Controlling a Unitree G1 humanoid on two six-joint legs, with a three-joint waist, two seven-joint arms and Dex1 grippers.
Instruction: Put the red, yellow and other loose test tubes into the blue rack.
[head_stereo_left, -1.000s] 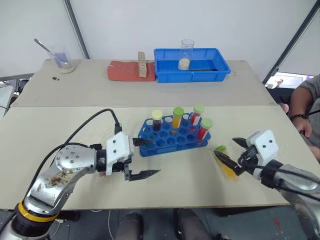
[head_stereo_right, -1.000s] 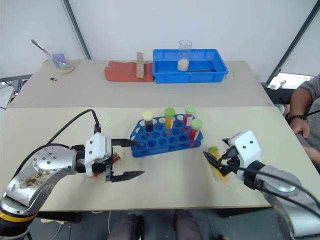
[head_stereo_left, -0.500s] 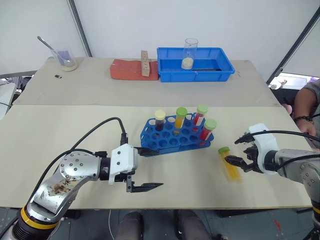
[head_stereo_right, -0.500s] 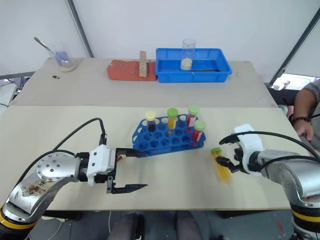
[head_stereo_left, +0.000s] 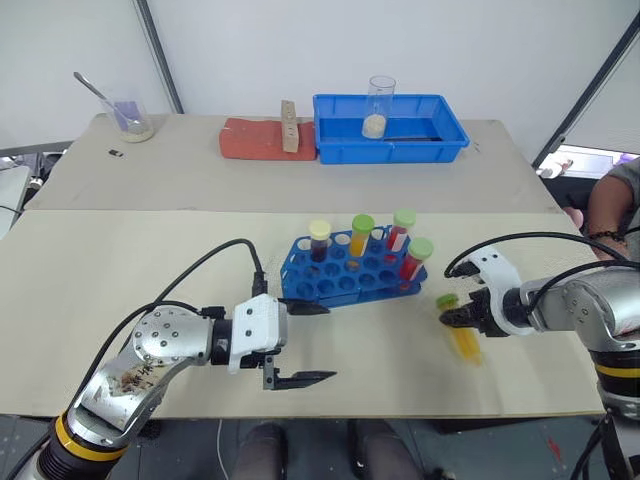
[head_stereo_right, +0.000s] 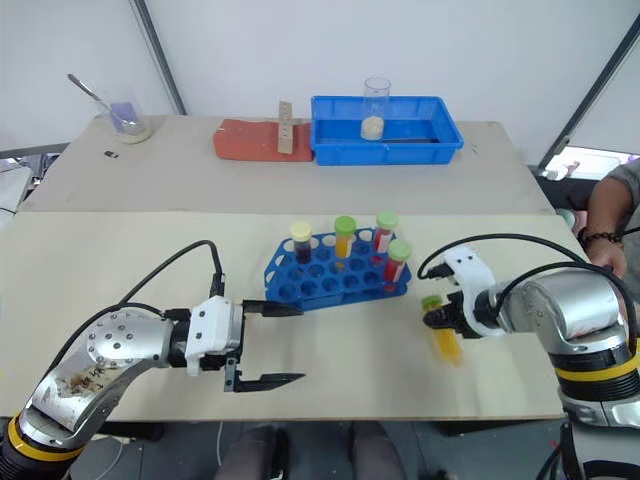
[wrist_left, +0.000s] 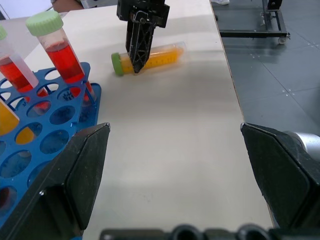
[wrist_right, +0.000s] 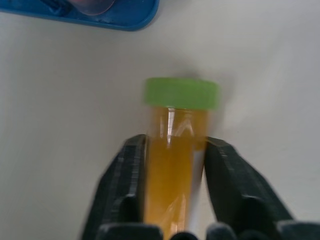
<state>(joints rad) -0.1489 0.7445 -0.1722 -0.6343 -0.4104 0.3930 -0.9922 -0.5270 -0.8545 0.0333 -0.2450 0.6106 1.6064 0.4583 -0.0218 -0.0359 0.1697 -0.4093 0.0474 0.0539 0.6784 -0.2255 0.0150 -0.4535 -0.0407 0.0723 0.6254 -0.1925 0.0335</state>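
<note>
The yellow tube will go down from my right gripper into the blue rack's front-row hole (head_stereo_left: 368, 280), ahead of the upright orange tube.
The blue rack (head_stereo_left: 352, 277) stands mid-table with several capped tubes upright in it, red and orange. To its right a yellow tube (head_stereo_left: 463, 334) with a green cap lies flat on the table. My right gripper (head_stereo_left: 455, 318) points down at it, shut on the yellow tube just behind the cap; the right wrist view shows both fingers pressed against the tube (wrist_right: 181, 95). The left wrist view also shows that gripper (wrist_left: 136, 65) on the tube (wrist_left: 160, 56). My left gripper (head_stereo_left: 310, 343) hovers open near the rack's front left corner, holding nothing.
At the back stand a blue tray (head_stereo_left: 440, 145) holding a glass beaker (head_stereo_left: 376, 107), a red mat (head_stereo_left: 250, 138) with a wooden block (head_stereo_left: 289, 126), and a beaker with a spoon (head_stereo_left: 128, 118). A person's arm (head_stereo_left: 608, 210) is at the right edge.
My right gripper tipped downward, dropped onto the yellow tube and went from open to shut around it. The left gripper stayed open and moved a little toward the table's front edge and slightly right.
</note>
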